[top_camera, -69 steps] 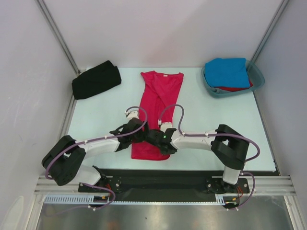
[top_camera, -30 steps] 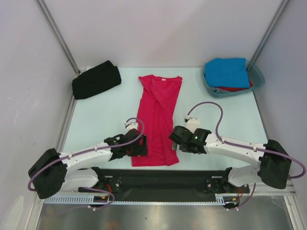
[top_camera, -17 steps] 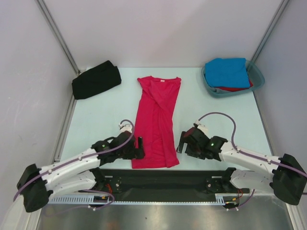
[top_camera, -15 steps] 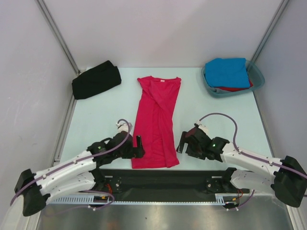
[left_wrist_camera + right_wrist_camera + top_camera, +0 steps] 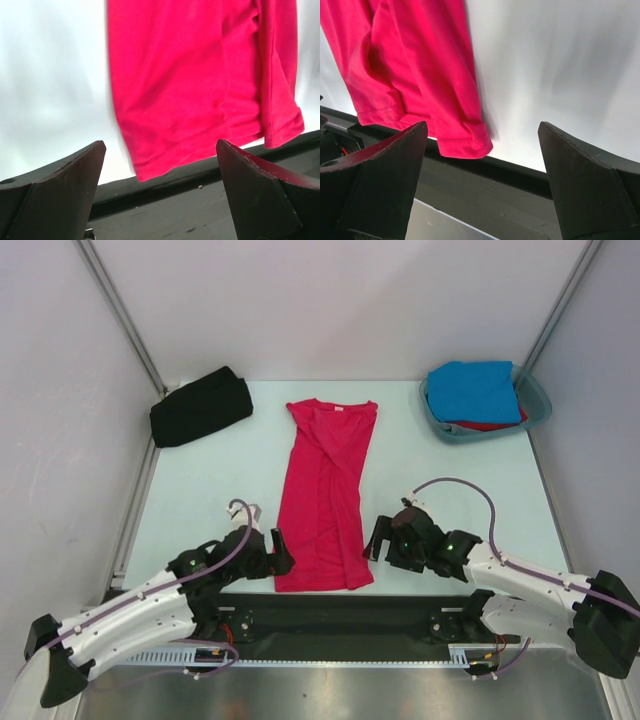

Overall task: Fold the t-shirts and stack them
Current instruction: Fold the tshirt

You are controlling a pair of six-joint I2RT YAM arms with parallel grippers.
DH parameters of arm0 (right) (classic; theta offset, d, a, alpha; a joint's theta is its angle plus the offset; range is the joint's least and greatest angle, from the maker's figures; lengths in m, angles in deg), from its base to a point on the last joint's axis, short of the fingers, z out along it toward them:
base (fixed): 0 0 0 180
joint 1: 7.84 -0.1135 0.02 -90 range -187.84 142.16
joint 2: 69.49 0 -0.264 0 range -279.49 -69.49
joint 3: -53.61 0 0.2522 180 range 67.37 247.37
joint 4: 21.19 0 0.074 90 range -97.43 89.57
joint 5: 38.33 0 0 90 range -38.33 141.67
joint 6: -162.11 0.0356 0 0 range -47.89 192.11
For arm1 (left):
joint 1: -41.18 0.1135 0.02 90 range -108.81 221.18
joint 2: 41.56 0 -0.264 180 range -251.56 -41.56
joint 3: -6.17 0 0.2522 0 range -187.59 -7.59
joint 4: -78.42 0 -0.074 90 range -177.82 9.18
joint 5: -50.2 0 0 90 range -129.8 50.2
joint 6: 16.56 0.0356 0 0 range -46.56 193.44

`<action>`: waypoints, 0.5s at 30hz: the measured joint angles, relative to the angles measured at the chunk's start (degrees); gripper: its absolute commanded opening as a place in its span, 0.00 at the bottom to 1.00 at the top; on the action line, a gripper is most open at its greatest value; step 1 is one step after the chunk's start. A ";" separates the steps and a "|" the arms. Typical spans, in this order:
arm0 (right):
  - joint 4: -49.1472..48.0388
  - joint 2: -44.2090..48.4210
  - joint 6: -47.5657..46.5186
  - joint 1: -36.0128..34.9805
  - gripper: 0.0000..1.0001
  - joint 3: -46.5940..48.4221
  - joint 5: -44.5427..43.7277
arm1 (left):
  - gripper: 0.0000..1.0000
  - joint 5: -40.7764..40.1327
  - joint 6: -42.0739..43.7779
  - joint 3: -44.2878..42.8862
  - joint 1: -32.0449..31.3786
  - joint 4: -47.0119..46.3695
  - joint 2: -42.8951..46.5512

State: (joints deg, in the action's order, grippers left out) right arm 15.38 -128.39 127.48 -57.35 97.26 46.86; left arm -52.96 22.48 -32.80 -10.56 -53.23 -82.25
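My right gripper is to close on the hem corner (image 5: 367, 582) (image 5: 481, 146) of the crimson-pink t-shirt, at the shirt's near end on the side of the teal plastic tub.
A crimson-pink t-shirt (image 5: 328, 495) lies flat and long down the middle of the table, sleeves folded in, neck label at the far end; its hem (image 5: 200, 145) (image 5: 462, 145) overhangs the near edge. My left gripper (image 5: 276, 552) (image 5: 160, 200) is open, empty, by the hem's left corner. My right gripper (image 5: 372, 542) (image 5: 482, 195) is open, empty, by the hem's right corner. A folded black t-shirt (image 5: 200, 406) rests at the far left. A blue t-shirt (image 5: 474, 390) lies over a red t-shirt (image 5: 488, 425) in the tub.
The teal plastic tub (image 5: 535, 405) stands at the far right corner. A black strip (image 5: 340, 605) runs along the table's near edge where the arm bases are bolted. White walls and metal frame posts enclose the table.
Both arms have drawn back toward the near edge and apart, off the pink shirt. The shirt was pulled straight and now lies still, its hem over the near edge.
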 measured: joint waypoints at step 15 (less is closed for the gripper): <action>0.63 13.88 0.55 4.76 0.98 -9.40 4.59 | 1.00 3.63 -6.01 10.32 -0.11 -3.87 9.62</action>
State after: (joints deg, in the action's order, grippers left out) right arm 16.02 -114.51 128.03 -52.59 87.86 51.45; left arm -49.34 16.47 -22.48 -10.67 -57.10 -72.63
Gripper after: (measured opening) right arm 0.980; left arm 0.996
